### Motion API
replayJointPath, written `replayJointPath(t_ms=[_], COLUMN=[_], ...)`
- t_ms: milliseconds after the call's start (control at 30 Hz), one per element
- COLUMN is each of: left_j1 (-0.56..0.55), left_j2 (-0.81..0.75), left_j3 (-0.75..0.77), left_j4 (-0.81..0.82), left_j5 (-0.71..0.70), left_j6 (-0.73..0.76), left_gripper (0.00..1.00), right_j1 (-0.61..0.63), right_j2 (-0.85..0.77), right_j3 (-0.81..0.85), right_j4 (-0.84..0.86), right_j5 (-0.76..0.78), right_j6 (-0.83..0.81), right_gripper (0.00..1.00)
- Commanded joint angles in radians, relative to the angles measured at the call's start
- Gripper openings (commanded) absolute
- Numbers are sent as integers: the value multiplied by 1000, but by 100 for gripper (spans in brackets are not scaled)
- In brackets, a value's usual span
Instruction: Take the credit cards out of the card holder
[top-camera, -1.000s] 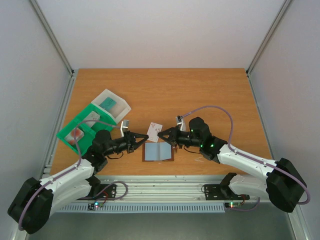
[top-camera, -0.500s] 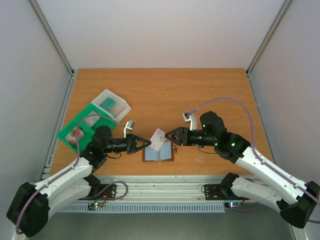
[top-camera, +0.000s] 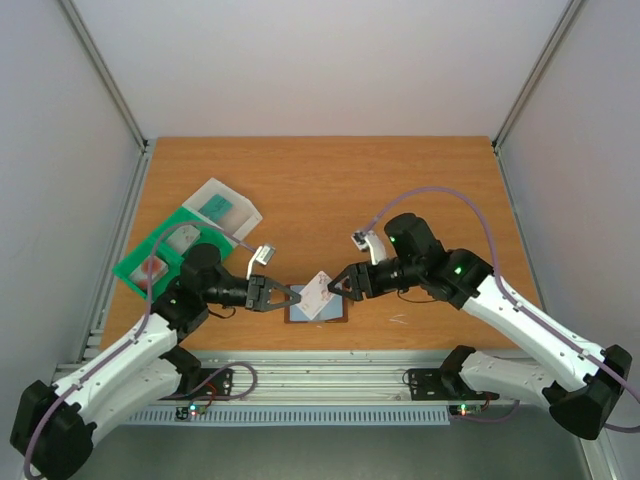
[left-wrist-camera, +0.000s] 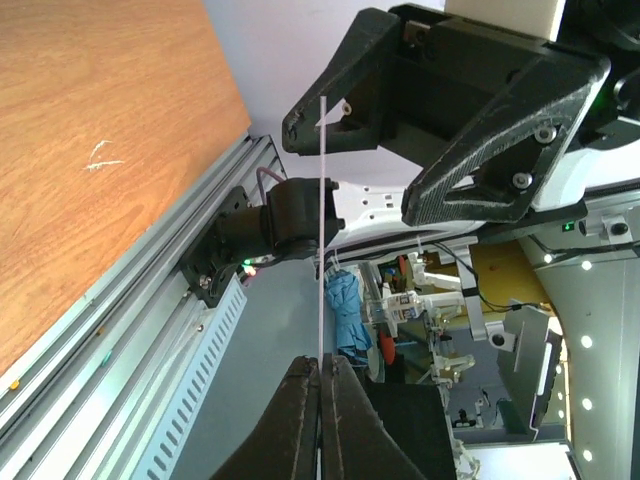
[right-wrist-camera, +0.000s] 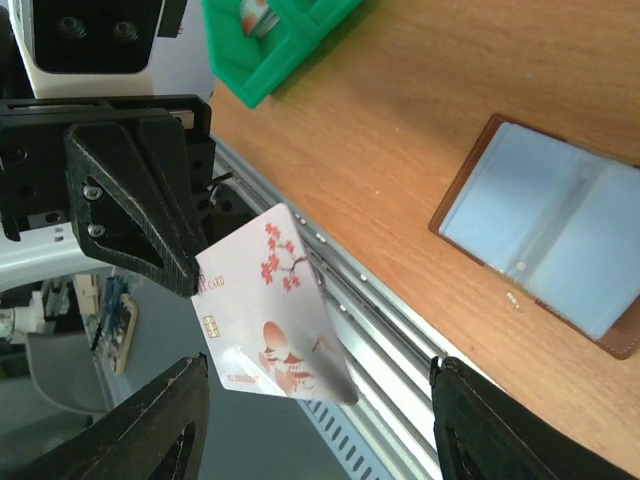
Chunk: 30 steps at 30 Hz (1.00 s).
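Note:
The robot's left gripper holds the white credit card crooked by a corner, so the right gripper will hold the card while the left gripper takes its short edge (right-wrist-camera: 212, 324).
The card holder (top-camera: 325, 314) lies open on the table, brown-edged with grey-blue inner faces; it also shows in the right wrist view (right-wrist-camera: 560, 235). My left gripper (top-camera: 292, 297) is shut on one corner of a white credit card (top-camera: 320, 292) printed with red blossoms and holds it in the air above the holder. The left wrist view shows the card edge-on (left-wrist-camera: 322, 230) between my shut left fingers (left-wrist-camera: 300, 420). My right gripper (top-camera: 336, 285) is open, its fingers (right-wrist-camera: 130, 430) either side of the card (right-wrist-camera: 270, 310) without touching it.
A green compartmented tray (top-camera: 160, 250) with a small red item and a clear plastic box (top-camera: 225, 208) with a teal item stand at the left. The table's front rail (top-camera: 330, 370) runs just below the card holder.
The white card has moved from behind the card holder to above it. My left gripper has moved a little toward the front and up, gripping it. My right gripper has drawn back a little.

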<state>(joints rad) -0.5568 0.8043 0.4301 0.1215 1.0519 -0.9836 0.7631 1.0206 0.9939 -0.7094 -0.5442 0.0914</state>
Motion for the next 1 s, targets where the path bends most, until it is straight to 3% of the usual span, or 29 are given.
replayJointPath(t_ms=[0, 167, 433, 600, 700, 767, 800, 867, 967], left_j1=[-3, -3, -3, -3, -3, -3, -3, -3, -3], left_j2=[-34, -39, -41, -43, -59, -73, -82, -99, -132], left_j3=[39, 54, 55, 49, 54, 63, 69, 84, 95], left_j4=[-65, -98, -95, -91, -91, -98, -102, -115, -158], left_j5=[50, 65, 83, 76, 59, 33, 15, -41, -157], left_j6=[71, 104, 115, 113, 97, 85, 80, 59, 30], left_gripper=[0, 1, 0, 0, 0, 1, 2, 22, 40], right_j1=[2, 1, 1, 2, 2, 2, 2, 1, 2], right_j2=[8, 25, 48, 39, 17, -2, -9, -22, -31], right_j3=[10, -24, -35, -39, -59, -78, -84, -99, -117], right_j4=[37, 107, 150, 154, 172, 195, 208, 246, 317], right_j5=[-94, -149, -184, -182, -181, -172, -168, -166, -155], right_j6=[-8, 31, 50, 65, 86, 110, 126, 163, 225], right_gripper=[61, 47, 43, 22, 3, 1, 1, 1, 1])
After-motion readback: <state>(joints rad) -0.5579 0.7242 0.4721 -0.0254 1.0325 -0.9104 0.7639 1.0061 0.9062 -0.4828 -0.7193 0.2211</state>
